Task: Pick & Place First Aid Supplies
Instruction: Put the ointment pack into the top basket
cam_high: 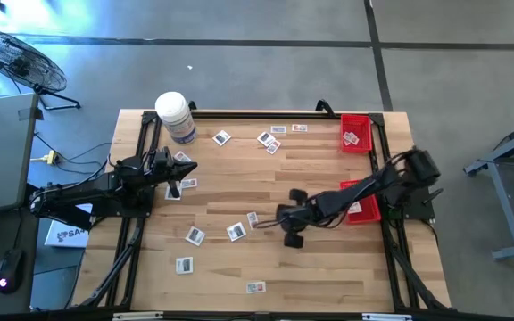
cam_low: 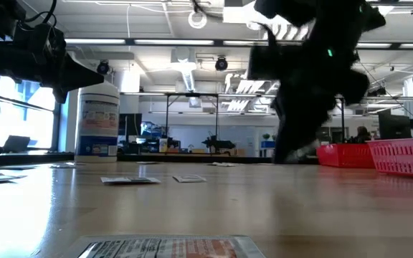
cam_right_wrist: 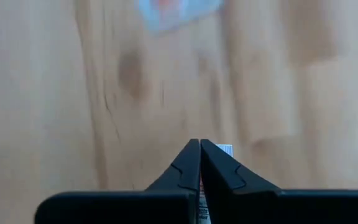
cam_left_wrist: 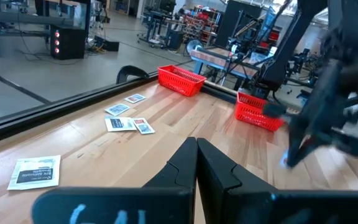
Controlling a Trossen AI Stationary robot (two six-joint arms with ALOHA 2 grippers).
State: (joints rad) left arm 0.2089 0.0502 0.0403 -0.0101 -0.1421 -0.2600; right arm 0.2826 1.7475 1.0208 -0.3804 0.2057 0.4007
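My right gripper will release the white packet inside the top red basket [cam_high: 356, 140], next to the packets that are already there.
Several small white packets [cam_high: 236, 232] lie flat and scattered on the wooden table [cam_high: 328, 267]; one lies near the low camera [cam_low: 167, 248]. My right gripper [cam_high: 275, 217] reaches from the right to mid-table and is shut on one packet [cam_right_wrist: 226, 149]; another packet [cam_right_wrist: 176, 9] lies just beyond it. My left gripper [cam_high: 191, 168] hovers shut and empty above the left side, near packets [cam_high: 188, 184], and shows raised in the low view [cam_low: 84, 73] and the left wrist view [cam_left_wrist: 196, 152]. My right gripper pinches a white packet between its two shut fingers. A corner of the packet [cam_right_wrist: 227, 149] sticks out beside the fingertips and a strip [cam_right_wrist: 201, 208] shows in the slit between them. The fingers point steeply down at the table. Whether the packet is clear of the wood, I cannot tell.
A big white jar [cam_high: 176, 116] stands at the far left corner. Two red baskets sit on the right: one [cam_high: 355, 132] at the far edge holds a packet, the other [cam_high: 365, 210] lies under my right arm. Black frame rails run along the table's edges.
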